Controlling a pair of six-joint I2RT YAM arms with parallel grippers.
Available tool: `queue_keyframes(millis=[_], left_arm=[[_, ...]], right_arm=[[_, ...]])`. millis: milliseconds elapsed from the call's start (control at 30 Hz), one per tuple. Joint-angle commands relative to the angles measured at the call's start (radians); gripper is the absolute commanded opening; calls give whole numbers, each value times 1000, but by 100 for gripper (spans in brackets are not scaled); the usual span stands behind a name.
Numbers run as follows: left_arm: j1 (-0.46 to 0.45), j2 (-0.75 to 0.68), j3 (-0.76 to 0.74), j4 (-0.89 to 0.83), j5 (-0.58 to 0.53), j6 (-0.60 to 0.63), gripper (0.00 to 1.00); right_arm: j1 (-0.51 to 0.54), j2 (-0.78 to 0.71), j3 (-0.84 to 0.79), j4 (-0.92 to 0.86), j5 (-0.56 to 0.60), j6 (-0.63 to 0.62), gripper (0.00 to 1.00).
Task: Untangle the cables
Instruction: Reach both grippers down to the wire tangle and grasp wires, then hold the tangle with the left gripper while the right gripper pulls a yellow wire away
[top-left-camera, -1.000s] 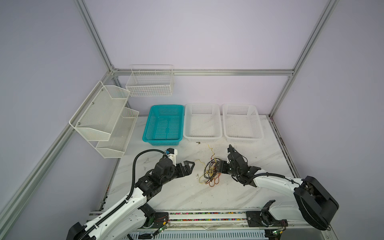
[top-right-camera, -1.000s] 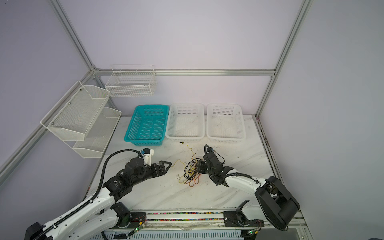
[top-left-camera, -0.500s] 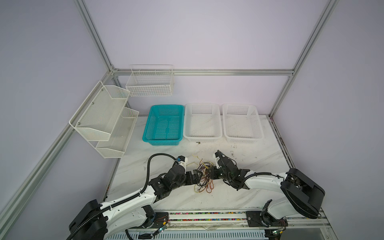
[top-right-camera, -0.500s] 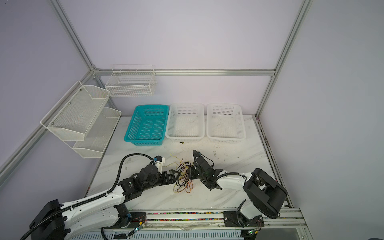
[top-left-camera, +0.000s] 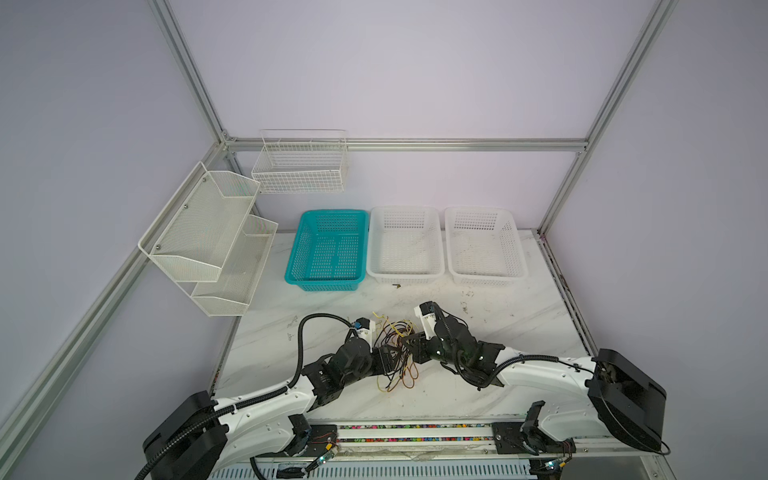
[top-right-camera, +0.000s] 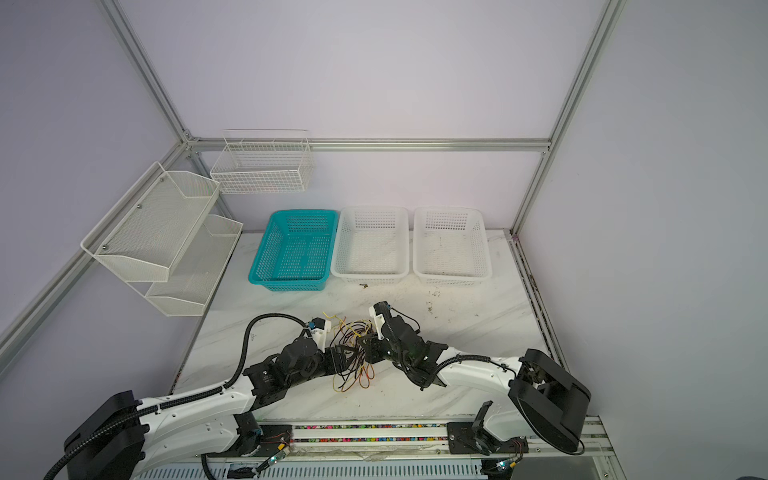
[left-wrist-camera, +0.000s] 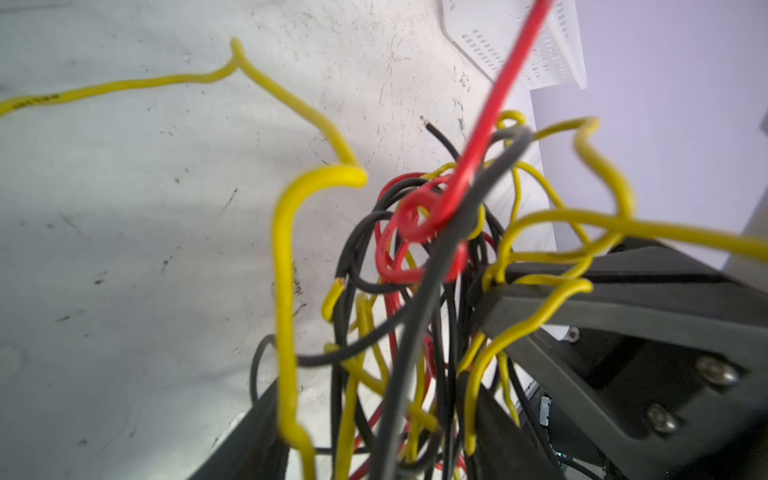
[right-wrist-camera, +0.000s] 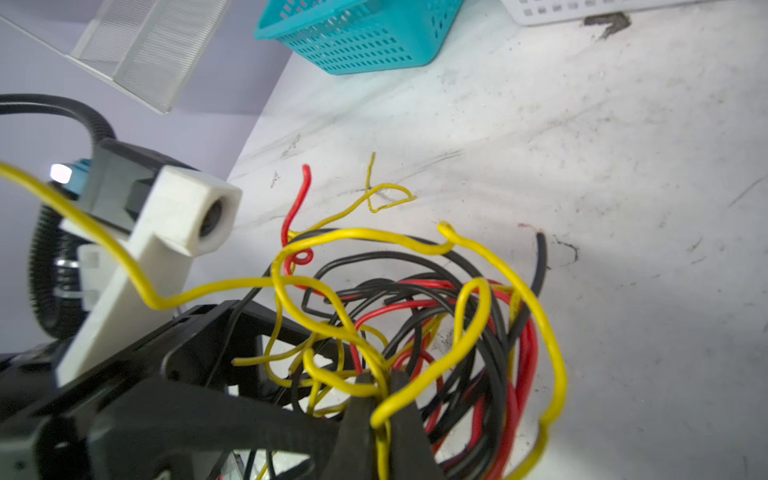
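I need to open my right gripper, which pinches the yellow cable where its loops cross in the tangle, then take that cable's outer loop (right-wrist-camera: 547, 336) and pull it clear.
The cables (top-left-camera: 397, 353) (top-right-camera: 353, 357) hang as one tangle of thin yellow, black and red wires over the marble table, between my two grippers in both top views. My right gripper (right-wrist-camera: 380, 378) (top-left-camera: 409, 345) is shut on the cables (right-wrist-camera: 382, 453) at the tangle's right side. Loops of red and black wire (right-wrist-camera: 498, 332) hang round it. My left gripper (left-wrist-camera: 374, 415) (top-left-camera: 388, 358) reaches in from the left. Its two fingers stand apart, with a loose bundle of cables (left-wrist-camera: 415, 257) running between them. The two grippers nearly meet.
At the back of the table stand a teal basket (top-left-camera: 328, 249) and two white baskets (top-left-camera: 405, 245) (top-left-camera: 484, 245). A two-tier mesh shelf (top-left-camera: 208, 237) and a wire basket (top-left-camera: 301, 166) hang on the left and back walls. The right gripper's body (left-wrist-camera: 623, 332) fills one corner of the left wrist view.
The right arm has carried the tangle left, and the left arm has closed in on it from the other side. The right gripper has kept its hold on the cables. The left gripper has pushed into the bundle and its fingers have narrowed.
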Motion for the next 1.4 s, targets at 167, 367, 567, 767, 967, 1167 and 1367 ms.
queue_keyframes(millis=[167, 367, 567, 767, 967, 1167, 1367], left_arm=[[-7, 15, -44, 78, -11, 5, 25], [-5, 8, -48, 72, -26, 14, 0], [-6, -38, -57, 18, -61, 26, 0], [-5, -84, -50, -41, -82, 55, 0], [-5, -98, -40, -62, -75, 77, 0], [-5, -131, -45, -69, -74, 89, 0], [-5, -177, -53, -81, -71, 105, 0]], right_arm=[[10, -93, 40, 40, -43, -19, 0], [9, -125, 49, -19, -20, -27, 1], [8, -171, 58, -103, 38, -34, 14], [8, -181, 74, -151, 45, -36, 40], [10, -160, 81, -146, 51, -32, 44], [8, -83, 103, -181, 70, 1, 44], [-6, -63, 94, -198, 158, 37, 43]])
